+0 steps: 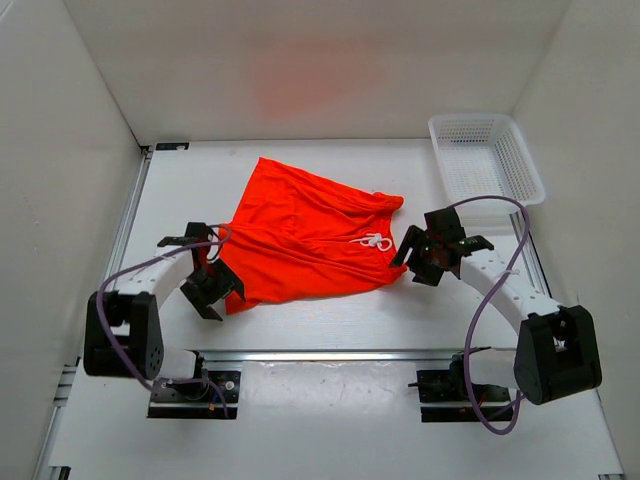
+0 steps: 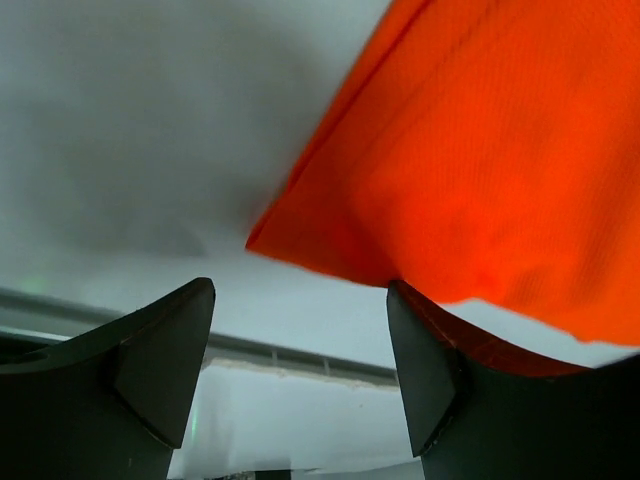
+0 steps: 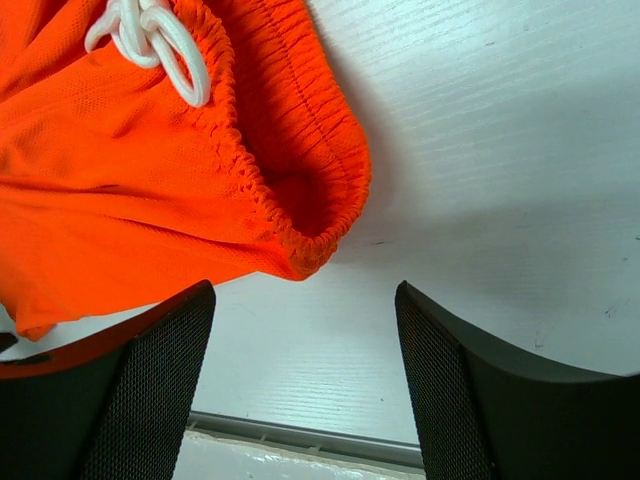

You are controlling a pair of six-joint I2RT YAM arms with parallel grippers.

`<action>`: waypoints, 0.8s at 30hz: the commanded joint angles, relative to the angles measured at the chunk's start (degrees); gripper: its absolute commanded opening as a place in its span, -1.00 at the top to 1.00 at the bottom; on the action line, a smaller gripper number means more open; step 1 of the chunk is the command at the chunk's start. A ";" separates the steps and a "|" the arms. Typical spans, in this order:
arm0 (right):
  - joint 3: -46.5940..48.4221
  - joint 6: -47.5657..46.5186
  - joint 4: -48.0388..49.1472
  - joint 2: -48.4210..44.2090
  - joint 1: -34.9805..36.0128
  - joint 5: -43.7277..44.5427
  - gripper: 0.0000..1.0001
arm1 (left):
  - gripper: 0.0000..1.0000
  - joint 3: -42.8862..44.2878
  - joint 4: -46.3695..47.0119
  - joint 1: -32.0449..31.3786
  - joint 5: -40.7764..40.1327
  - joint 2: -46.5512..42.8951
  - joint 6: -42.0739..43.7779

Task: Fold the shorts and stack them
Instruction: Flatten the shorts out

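Observation:
The waistband's near corner gapes and the shorts' near leg is creased; next my right gripper pulls that waistband corner (image 1: 387, 281) flat before folding.
The orange-red shorts (image 1: 305, 240) lie spread flat on the white table, waistband and white drawstring (image 1: 376, 241) toward the right. My left gripper (image 1: 210, 285) hovers open at the shorts' near-left corner; in the left wrist view that corner (image 2: 480, 170) sits just beyond the fingers, nothing between them. My right gripper (image 1: 432, 257) is open beside the waistband's right end. The right wrist view shows the gathered waistband (image 3: 300, 180) and drawstring (image 3: 150, 40) just ahead of the empty jaws (image 3: 305, 300).
A white mesh basket (image 1: 485, 155) stands at the back right corner. White walls close in the table at left, right and back. A metal rail (image 1: 330, 355) runs along the near edge between the arm bases.

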 commanded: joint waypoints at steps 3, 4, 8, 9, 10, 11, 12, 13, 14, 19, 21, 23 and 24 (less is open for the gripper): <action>-0.76 -0.38 -0.71 -1.91 -0.20 -0.79 -0.55 | -0.51 0.22 7.60 -0.39 0.58 5.33 -1.39; -1.28 -0.38 -0.71 -2.43 -0.20 -0.79 -0.55 | -0.43 0.91 7.61 -0.39 -0.29 5.87 -1.91; -1.91 0.14 0.69 -2.44 -0.20 -1.84 -0.55 | 0.79 2.50 7.61 -1.00 -1.00 8.15 -1.92; -1.91 0.14 0.70 -1.92 -0.73 -2.72 -0.55 | 0.79 3.20 7.61 -1.00 -1.00 8.16 -1.22; -1.91 0.84 1.39 -1.91 -0.73 -2.73 -0.55 | 0.79 3.99 6.92 -1.00 -1.00 6.68 -1.22; -2.43 1.37 1.40 -1.30 -0.73 -3.60 -0.55 | 0.79 4.52 6.39 -1.00 -1.61 5.62 -1.22; -2.43 1.37 2.88 -0.43 -0.73 -4.30 -0.55 | 0.79 5.31 6.38 -1.00 -2.14 4.56 -1.22; -2.43 1.37 3.59 0.45 -0.73 -4.31 -0.55 | 0.79 5.32 5.51 -1.00 -2.76 2.55 -1.22; -2.43 1.98 4.29 1.07 -0.73 -5.27 -0.55 | 0.79 6.19 5.50 -1.00 -2.76 1.75 -1.22; -1.38 2.60 9.30 8.35 -0.73 -6.95 -0.38 | 0.79 8.04 3.66 -1.00 -2.76 0.69 -1.22; -0.85 2.60 10.01 11.25 -0.73 -7.56 0.28 | 0.79 8.74 3.66 -1.00 -2.76 1.21 -1.22; -0.06 2.60 8.97 11.80 -0.73 -5.56 1.00 | 0.79 10.23 1.55 -0.47 -2.76 0.60 0.10; 0.55 2.60 7.91 11.80 -0.73 -4.67 1.00 | 0.79 11.02 0.59 0.14 -2.76 0.08 0.10</action>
